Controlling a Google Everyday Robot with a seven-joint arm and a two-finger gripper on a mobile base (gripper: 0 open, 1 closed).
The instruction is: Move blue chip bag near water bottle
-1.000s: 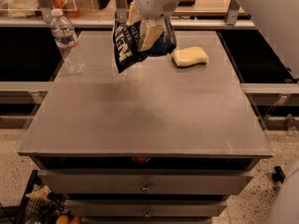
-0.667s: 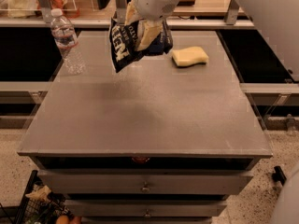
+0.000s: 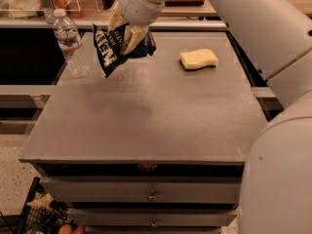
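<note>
The robot's gripper will put the blue chip bag down on the grey table (image 3: 90,73) just in front of the water bottle.
The blue chip bag (image 3: 113,50), dark navy with white lettering, hangs tilted in the air above the far left part of the grey table (image 3: 146,116). My gripper (image 3: 125,33) is shut on the bag's upper part and holds it up. The water bottle (image 3: 69,42), clear with a white cap and a label band, stands upright near the table's far left corner, a short way left of the bag. The bag does not touch the bottle.
A pale yellow sponge (image 3: 199,58) lies at the far right of the table. My white arm (image 3: 273,82) fills the right side of the view. Drawers (image 3: 152,195) run below the table's front edge. A counter with objects lies behind.
My gripper has carried the chip bag to the left, closer to the water bottle. The bottle and the sponge have not moved.
</note>
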